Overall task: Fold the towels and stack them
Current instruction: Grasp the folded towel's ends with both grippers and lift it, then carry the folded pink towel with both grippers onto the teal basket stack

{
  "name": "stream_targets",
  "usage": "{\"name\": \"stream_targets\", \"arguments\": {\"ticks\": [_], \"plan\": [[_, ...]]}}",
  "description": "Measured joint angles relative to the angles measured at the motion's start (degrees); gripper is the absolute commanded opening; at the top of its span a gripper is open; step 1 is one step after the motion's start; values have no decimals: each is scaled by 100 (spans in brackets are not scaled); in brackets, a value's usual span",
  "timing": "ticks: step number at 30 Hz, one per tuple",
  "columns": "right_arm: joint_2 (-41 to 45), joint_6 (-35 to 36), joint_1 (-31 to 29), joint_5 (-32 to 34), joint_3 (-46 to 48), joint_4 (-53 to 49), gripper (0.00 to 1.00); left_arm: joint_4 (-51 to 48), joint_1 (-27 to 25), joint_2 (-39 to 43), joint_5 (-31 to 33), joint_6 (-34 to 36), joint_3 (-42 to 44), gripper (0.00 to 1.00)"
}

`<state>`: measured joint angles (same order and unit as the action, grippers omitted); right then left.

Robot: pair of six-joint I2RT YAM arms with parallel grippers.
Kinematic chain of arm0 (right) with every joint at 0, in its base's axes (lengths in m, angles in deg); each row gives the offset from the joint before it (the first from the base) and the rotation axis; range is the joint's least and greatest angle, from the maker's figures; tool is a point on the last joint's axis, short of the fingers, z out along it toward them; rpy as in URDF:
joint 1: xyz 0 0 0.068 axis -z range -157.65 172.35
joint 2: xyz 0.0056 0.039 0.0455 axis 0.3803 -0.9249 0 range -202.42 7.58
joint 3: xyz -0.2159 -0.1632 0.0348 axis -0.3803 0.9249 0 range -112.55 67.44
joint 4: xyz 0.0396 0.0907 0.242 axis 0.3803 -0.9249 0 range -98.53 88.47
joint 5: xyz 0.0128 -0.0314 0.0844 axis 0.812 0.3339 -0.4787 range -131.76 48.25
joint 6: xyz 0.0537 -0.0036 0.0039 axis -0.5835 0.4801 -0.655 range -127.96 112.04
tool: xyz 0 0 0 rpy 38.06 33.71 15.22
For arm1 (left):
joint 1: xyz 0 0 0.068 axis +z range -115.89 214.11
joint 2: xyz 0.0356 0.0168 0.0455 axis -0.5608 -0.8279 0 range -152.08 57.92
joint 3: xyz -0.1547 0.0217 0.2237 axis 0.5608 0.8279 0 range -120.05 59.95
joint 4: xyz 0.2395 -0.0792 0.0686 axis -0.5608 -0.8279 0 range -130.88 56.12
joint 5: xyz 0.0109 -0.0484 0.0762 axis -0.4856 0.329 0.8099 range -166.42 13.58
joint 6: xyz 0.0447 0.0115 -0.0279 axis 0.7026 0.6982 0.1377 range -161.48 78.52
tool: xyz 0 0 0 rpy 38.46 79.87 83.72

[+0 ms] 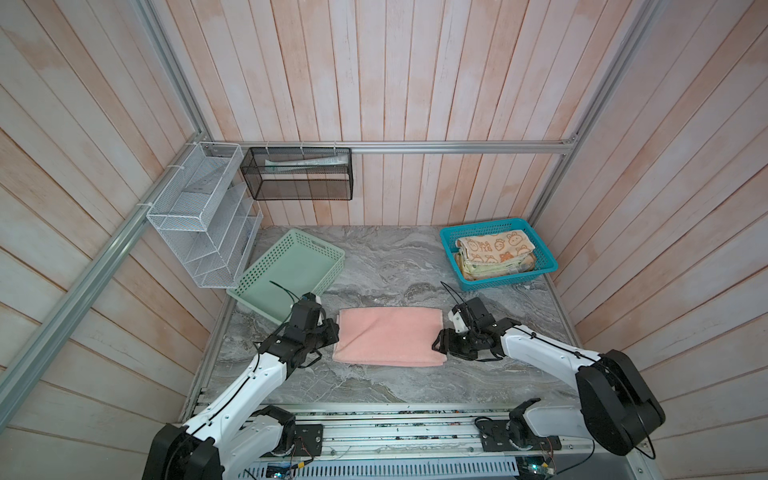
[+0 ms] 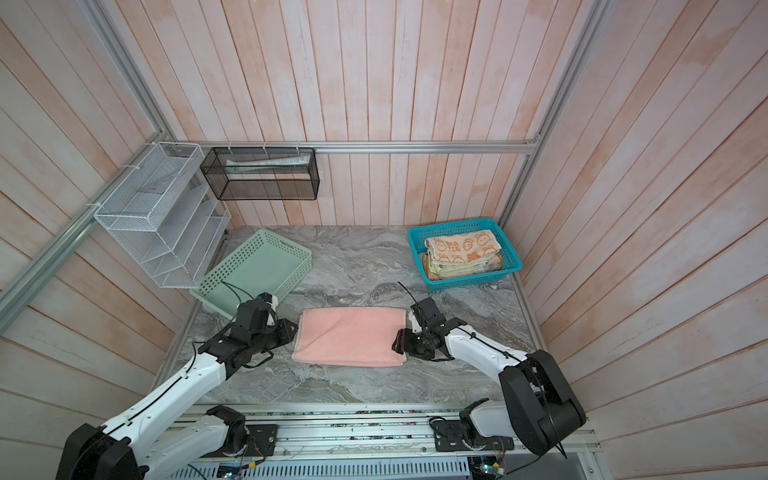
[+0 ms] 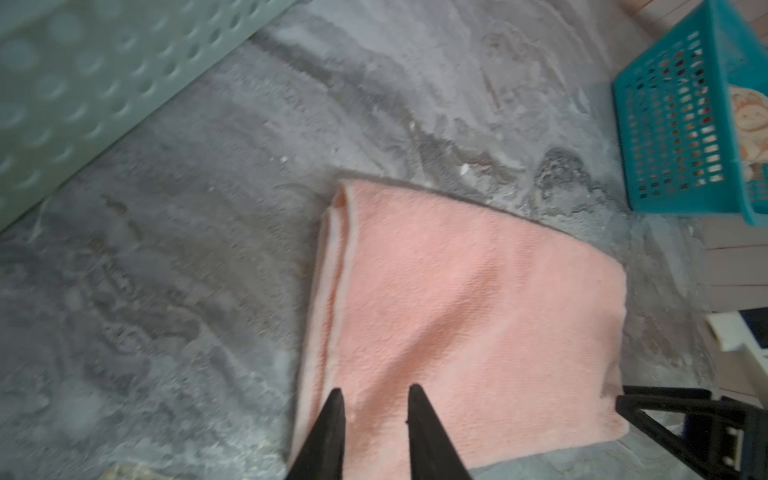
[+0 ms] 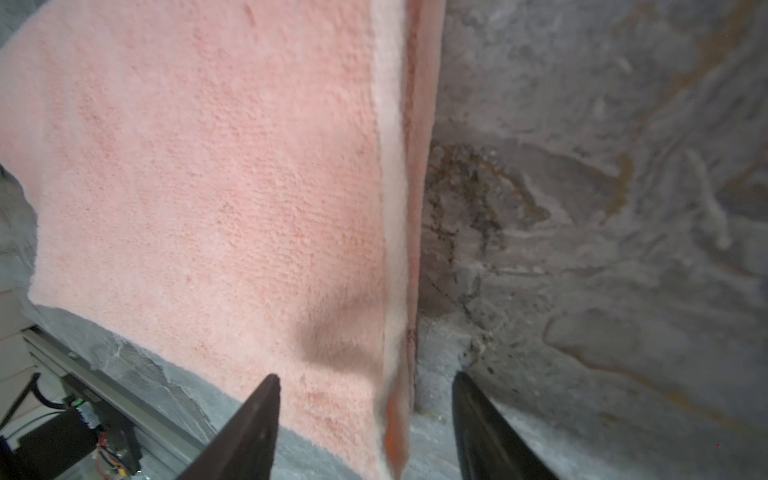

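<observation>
The pink towel's layered short edge (image 1: 443,351) (image 4: 395,400), on the side toward the teal basket, will be gripped by my right gripper to lift the towel.
A plain salmon pink towel (image 1: 388,336) (image 2: 351,336) lies folded in half on the grey marble table (image 1: 374,266). My left gripper (image 1: 334,332) (image 3: 376,388) is at its left edge, fingers apart with their tips over the pink towel (image 3: 478,291). My right gripper (image 1: 436,347) (image 4: 365,376) stands open at the right edge, where the layered hem of the pink towel (image 4: 208,166) runs between its fingertips. Other folded towels sit stacked in the teal basket (image 1: 507,279), the orange bunny towel (image 1: 494,245) on top.
An empty mint-green basket (image 1: 291,270) stands at the back left, close behind the left arm. A white wire rack (image 1: 199,216) and a black mesh rack (image 1: 299,174) hang on the wall. Wooden walls close in both sides.
</observation>
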<state>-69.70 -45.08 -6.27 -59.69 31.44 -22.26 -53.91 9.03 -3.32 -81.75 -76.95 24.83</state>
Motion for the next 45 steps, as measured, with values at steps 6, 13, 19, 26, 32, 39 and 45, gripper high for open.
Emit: {"name": "stream_targets", "arguments": {"ticks": [6, 13, 19, 26, 32, 39, 45], "plan": [[-474, -133, 7, -52, -219, 326, 71, 1285, -1569, -1742, -387, -321, -378, 29], [-861, -400, -11, -256, -295, 1152, 67, 2210, -1930, -3073, -935, -780, -372, 29], [-1419, -605, -166, -463, -428, 1862, 25, 2811, -1934, -3161, -1093, -1075, -168, 29], [-1932, -437, -363, -516, -944, 1786, 0, 2889, -1934, -3008, -962, -1217, -39, 28], [-1943, 560, -254, 140, -2474, 315, 0, 2116, -1615, -2365, -632, -1003, -92, 28], [-2524, 1906, 680, 1497, -5171, -881, 0, 1751, -1036, -2044, -367, -557, -407, 28], [-3705, 2507, 1971, 1749, -6583, -1377, 0, 1740, -866, -2413, -444, -442, -435, 28]]}}
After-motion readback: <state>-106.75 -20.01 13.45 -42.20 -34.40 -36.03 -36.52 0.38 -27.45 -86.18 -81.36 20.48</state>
